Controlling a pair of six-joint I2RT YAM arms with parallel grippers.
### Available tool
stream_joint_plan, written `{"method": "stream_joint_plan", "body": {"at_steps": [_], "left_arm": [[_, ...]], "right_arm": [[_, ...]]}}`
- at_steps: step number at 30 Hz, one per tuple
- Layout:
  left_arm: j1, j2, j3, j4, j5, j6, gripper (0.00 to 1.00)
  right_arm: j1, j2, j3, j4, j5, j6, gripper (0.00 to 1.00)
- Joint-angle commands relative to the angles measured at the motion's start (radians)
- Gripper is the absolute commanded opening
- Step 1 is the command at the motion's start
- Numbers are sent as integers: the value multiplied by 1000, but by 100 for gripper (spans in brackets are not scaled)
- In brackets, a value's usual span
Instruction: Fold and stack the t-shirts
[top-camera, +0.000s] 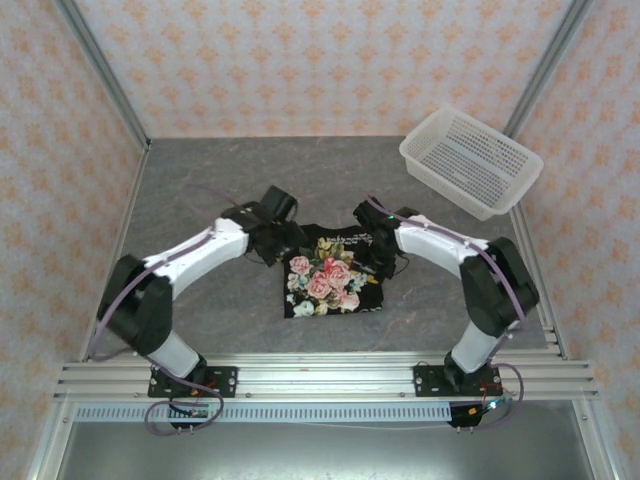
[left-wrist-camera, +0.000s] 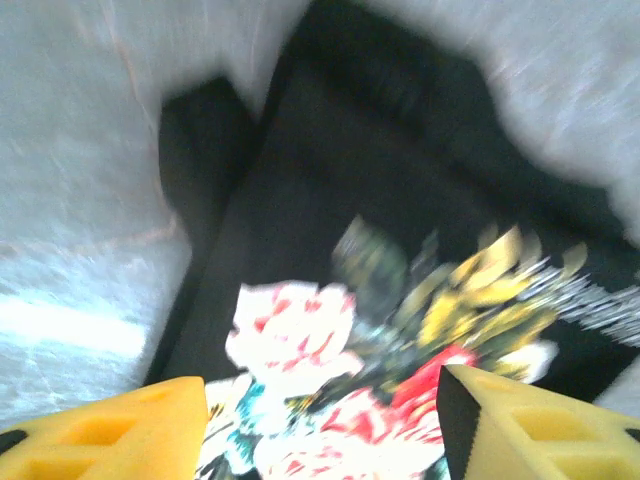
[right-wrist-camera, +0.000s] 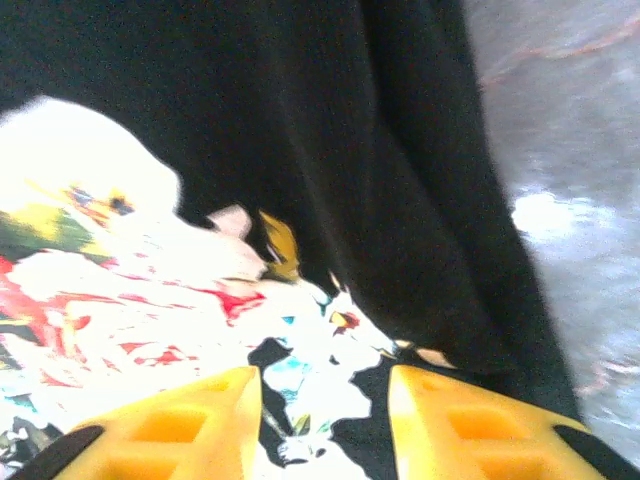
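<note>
The sleeve of the t-shirt pokes out beyond its folded side while my left gripper is over the rose print, so next I pinch the fabric at the sleeve's base (left-wrist-camera: 208, 235).
One black t-shirt (top-camera: 335, 300) with a rose print lies spread out, print up, at the middle of the table. My left gripper (top-camera: 283, 243) hovers at its far left corner, and my right gripper (top-camera: 373, 246) at its far right corner. In the left wrist view the t-shirt (left-wrist-camera: 300, 200) spreads below the open left gripper (left-wrist-camera: 322, 395), nothing pinched between its yellow fingers (left-wrist-camera: 140, 425). In the right wrist view the right gripper (right-wrist-camera: 325, 385) also stands open just above the printed t-shirt (right-wrist-camera: 400, 180), its fingers (right-wrist-camera: 460, 425) empty.
A white perforated basket (top-camera: 470, 160) stands empty at the back right, against the frame post. Grey table (top-camera: 200, 200) surrounds the shirt, with patterned walls on three sides and a metal rail (top-camera: 320, 372) along the near edge.
</note>
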Motion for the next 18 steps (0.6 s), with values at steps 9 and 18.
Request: {"method": "stream_joint_plan", "body": {"at_steps": [9,18], "left_arm": [[135,136,13,139,75,266,70],[79,213,-27,183,38,339,67]], "right_arm": [[-24,72,48,-23,5,-59,46],[-31,98,42,-15,-9,-56,46]]}}
